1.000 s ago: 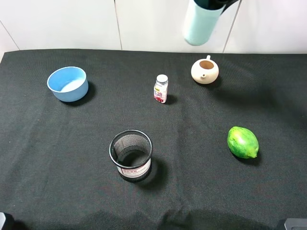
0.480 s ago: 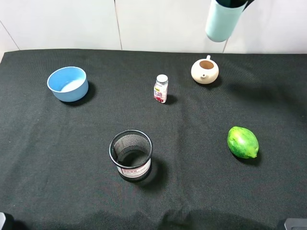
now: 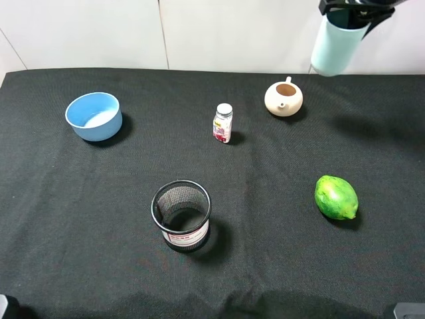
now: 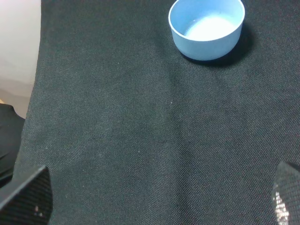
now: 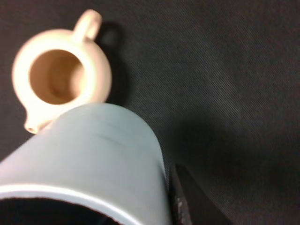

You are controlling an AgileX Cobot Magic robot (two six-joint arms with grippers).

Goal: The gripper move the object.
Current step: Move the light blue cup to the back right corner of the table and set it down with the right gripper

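Note:
My right gripper will put the cup down on the black cloth (image 5: 159, 124), close beside the cream teapot and away from the bottle.
The pale teal-blue cup (image 3: 335, 46) hangs upright in the air at the far right, above the table's back edge and just right of the cream teapot (image 3: 283, 98). My right gripper (image 3: 355, 8) is shut on the cup's rim from above. In the right wrist view the cup (image 5: 89, 159) fills the foreground, one black finger (image 5: 187, 197) lies against its side, and the teapot (image 5: 61, 79) sits on the cloth below. The left gripper (image 4: 157, 199) stands open and empty over bare cloth, some way from the blue bowl (image 4: 207, 27).
On the black cloth stand a wide blue bowl (image 3: 94, 115) at the back left, a small bottle (image 3: 223, 123) mid-back, a black mesh holder (image 3: 181, 214) in front of centre, and a green fruit (image 3: 336, 197) at the right. A white wall rises behind.
The right gripper has carried the cup to the right and slightly downward, from left of the teapot's line to right of it. Everything on the table stays put.

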